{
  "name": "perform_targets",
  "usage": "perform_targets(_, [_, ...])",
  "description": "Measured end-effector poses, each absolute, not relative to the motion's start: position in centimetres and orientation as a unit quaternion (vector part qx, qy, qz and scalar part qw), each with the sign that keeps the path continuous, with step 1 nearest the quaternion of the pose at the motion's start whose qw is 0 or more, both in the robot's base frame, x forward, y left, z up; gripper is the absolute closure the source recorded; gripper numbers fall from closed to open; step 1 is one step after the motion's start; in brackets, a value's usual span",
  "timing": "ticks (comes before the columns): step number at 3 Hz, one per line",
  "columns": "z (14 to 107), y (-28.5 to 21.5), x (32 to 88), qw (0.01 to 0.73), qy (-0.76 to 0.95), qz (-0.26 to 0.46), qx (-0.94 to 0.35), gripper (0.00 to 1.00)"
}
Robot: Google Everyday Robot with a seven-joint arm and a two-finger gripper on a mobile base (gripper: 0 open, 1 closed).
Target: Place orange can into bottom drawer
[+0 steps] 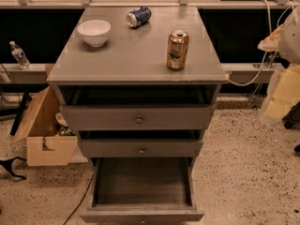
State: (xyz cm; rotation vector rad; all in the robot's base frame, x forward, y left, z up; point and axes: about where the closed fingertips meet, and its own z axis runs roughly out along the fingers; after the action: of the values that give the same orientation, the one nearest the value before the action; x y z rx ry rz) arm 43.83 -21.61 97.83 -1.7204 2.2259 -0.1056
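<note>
Next, I grip the orange can's upper half (178, 42) to carry it to the bottom drawer.
The orange can (177, 49) stands upright on the grey cabinet top (136, 55), near its front right. The bottom drawer (142, 213) is pulled far out and its inside looks empty. My arm shows as a pale blurred shape at the right edge of the camera view. My gripper (293, 117) is the pale yellow part at its lower end. It hangs over the floor, well to the right of the cabinet and higher than the can.
A white bowl (94, 32) and a blue-and-white can (138, 17) lying on its side sit at the back of the top. Two shallower drawers with knobs (139, 120) are partly open. A cardboard box (43, 130) stands on the floor at the left. A water bottle (18, 55) is on the left ledge.
</note>
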Motion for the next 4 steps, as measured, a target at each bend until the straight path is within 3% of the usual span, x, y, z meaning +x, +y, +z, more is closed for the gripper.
perform_targets(4, [96.9,-18.7,49.5,0.221,0.792,-0.016,-0.569,0.00])
